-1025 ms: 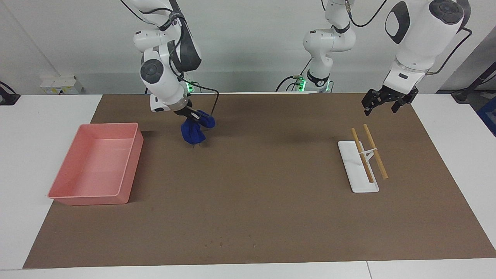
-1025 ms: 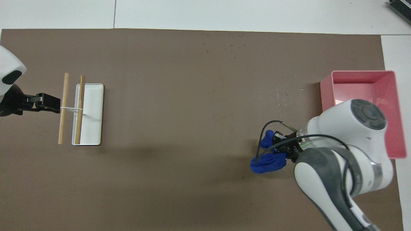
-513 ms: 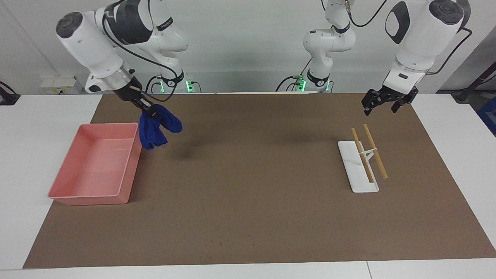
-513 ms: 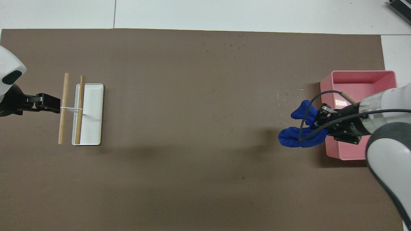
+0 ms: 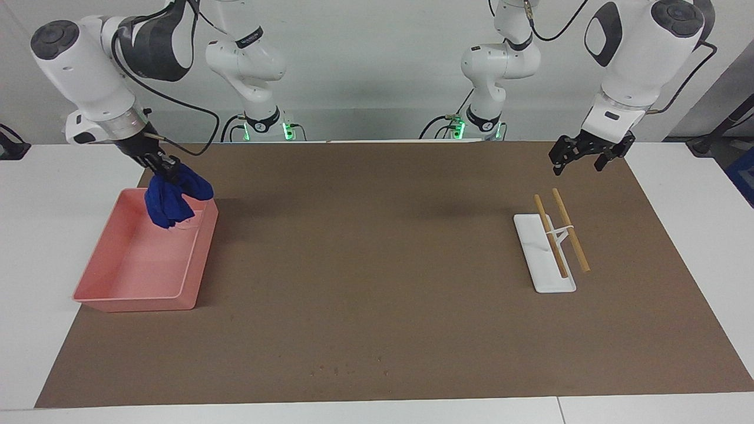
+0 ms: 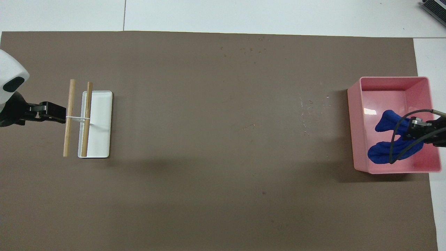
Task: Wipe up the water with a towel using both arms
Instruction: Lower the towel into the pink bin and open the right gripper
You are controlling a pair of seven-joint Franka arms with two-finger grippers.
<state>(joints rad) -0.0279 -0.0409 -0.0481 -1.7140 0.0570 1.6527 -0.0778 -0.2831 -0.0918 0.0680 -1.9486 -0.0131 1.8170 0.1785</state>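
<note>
Next, my right gripper lets go of the royal-blue towel inside the end of the pink tray nearer to the robots [image 6: 392, 146].
The royal-blue towel [image 5: 168, 200] hangs bunched from my right gripper [image 5: 164, 168], which is shut on it and holds it over the end of the pink tray [image 5: 141, 303] nearer to the robots. In the overhead view the towel [image 6: 386, 153] shows inside the outline of the tray [image 6: 353, 122], with the right gripper [image 6: 414, 127] at the picture's edge. I cannot tell whether the towel's lower tip touches the tray floor. My left gripper [image 5: 580, 160] is open and empty in the air at the left arm's end of the brown mat, where it waits.
A white rectangular dish [image 5: 542, 259] with two wooden sticks [image 5: 568, 229] joined by a white band lies under the left gripper's side of the mat; both show in the overhead view [image 6: 101, 122]. Small pale specks [image 6: 306, 104] mark the mat beside the pink tray.
My right arm swung the towel up off the mat and toward the right arm's end of the table, from beside the tray to over it. The left arm has not moved.
</note>
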